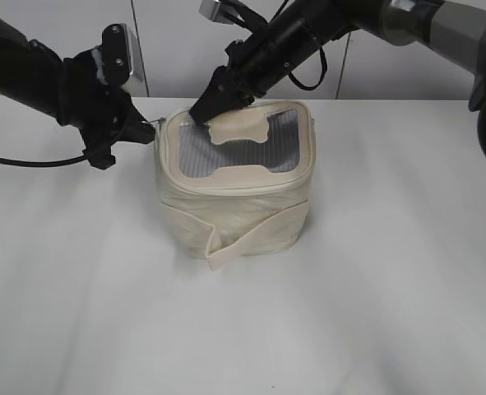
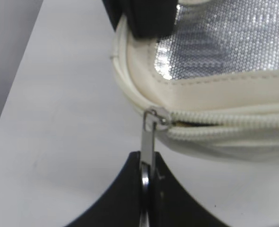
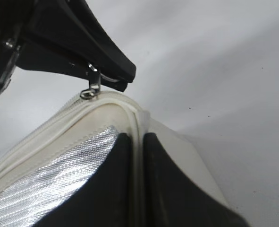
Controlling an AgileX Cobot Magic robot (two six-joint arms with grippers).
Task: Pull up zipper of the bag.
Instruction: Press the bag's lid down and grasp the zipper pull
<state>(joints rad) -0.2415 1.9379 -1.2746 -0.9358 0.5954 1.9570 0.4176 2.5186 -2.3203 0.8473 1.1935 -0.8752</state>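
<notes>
Next, my left gripper lets go of the silver zipper pull at the middle of the front of the cream bag, below the bag's rim (image 1: 234, 224).
The cream bag (image 1: 243, 210) stands on the white table, its top panel with a grey ribbed window and a cream tab handle. The zipper (image 2: 224, 120) runs round the top edge; to the right of the slider its two rows of teeth lie slightly apart. My left gripper (image 2: 147, 165) is shut on the silver zipper pull (image 2: 147, 139) at the bag's back left corner (image 1: 156, 123). My right gripper (image 3: 138, 142) is shut on the bag's top rim (image 3: 138, 123) at the back left, next to the left gripper (image 3: 101, 71).
The white table (image 1: 374, 313) spreads round the bag. A pale wall stands behind it. A black cable (image 1: 29, 160) trails from the left arm over the table.
</notes>
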